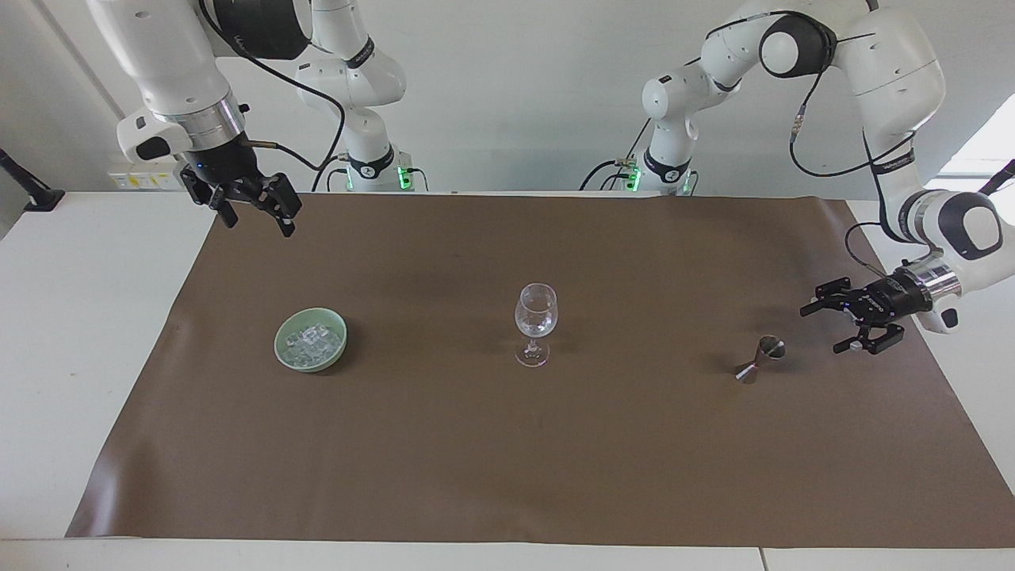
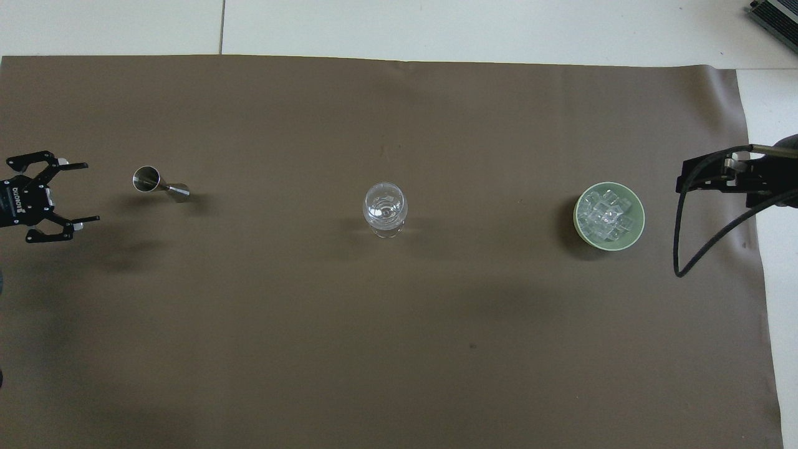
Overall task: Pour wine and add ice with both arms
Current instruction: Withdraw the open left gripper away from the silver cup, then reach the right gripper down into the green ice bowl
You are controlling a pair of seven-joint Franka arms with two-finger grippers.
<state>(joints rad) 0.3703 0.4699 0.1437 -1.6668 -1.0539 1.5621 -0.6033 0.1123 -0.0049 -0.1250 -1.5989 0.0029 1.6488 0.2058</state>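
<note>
I will reach down inside the green bowl (image 2: 608, 214) with my right gripper next and close it on the heaped ice.
A clear stemmed glass (image 1: 536, 323) stands at the middle of the mat; it also shows in the overhead view (image 2: 384, 209). A small steel jigger (image 1: 761, 358) (image 2: 159, 184) stands alone toward the left arm's end. My left gripper (image 1: 825, 329) (image 2: 90, 192) is open and empty, low over the mat's edge beside the jigger, apart from it. The ice (image 1: 314, 339) (image 2: 608, 215) lies heaped in a green bowl (image 1: 277, 342) (image 2: 576, 215) toward the right arm's end. My right gripper (image 1: 258, 224) is open and empty, raised over the mat's side edge beside the bowl.
A brown mat (image 1: 507, 460) covers most of the white table (image 1: 87, 333). The right arm's black cable (image 2: 686, 249) hangs over the mat's edge beside the bowl. Both arm bases stand along the table's robot end.
</note>
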